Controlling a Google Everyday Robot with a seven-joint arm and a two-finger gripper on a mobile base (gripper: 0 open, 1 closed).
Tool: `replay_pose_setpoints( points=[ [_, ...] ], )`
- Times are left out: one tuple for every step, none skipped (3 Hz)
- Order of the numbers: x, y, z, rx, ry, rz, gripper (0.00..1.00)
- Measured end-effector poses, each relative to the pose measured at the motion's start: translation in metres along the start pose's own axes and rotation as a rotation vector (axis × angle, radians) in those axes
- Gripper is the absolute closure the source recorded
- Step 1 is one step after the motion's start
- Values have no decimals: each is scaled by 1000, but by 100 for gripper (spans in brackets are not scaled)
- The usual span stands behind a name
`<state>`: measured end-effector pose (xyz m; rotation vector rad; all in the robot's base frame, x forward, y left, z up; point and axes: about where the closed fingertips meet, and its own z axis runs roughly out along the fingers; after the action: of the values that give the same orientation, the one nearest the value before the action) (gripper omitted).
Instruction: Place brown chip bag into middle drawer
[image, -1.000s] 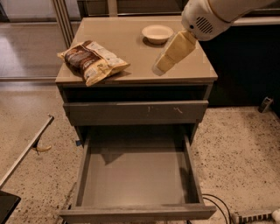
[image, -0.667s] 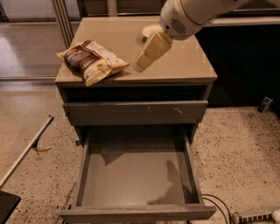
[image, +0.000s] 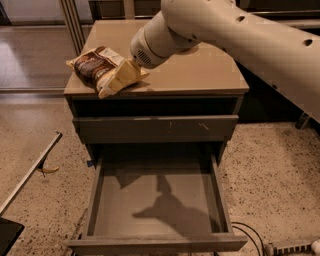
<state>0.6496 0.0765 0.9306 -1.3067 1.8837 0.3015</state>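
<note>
The brown chip bag is next for my gripper to grab by the bag's near end (image: 108, 80), close to the front edge of the cabinet top.
The brown chip bag (image: 91, 65) lies on the left part of the cabinet top (image: 200, 70), near its front edge. My gripper (image: 118, 79), cream coloured, reaches in from the upper right on the white arm (image: 240, 35) and sits over the right end of the bag, touching or just above it. The middle drawer (image: 160, 200) is pulled fully out below, with a bare grey floor that carries the arm's shadow. The small cream bowl is hidden behind the arm.
A shut grey drawer front with whitish scuff marks (image: 155, 129) sits above the open drawer. A slanted metal bar (image: 30, 172) stands at the left over the speckled floor. A cable (image: 250, 234) and a power strip (image: 292, 247) lie at the bottom right.
My gripper has moved left and down across the cabinet top, from beside the bowl to the right end of the chip bag. The bag and the drawer have not moved.
</note>
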Motion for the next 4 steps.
replay_pose_setpoints(
  points=[
    [0, 0, 0, 0, 0, 0, 0],
    [6, -8, 19, 24, 21, 17, 0],
    [10, -20, 52, 27, 30, 21, 0],
    [15, -28, 84, 17, 31, 38, 0]
  ],
)
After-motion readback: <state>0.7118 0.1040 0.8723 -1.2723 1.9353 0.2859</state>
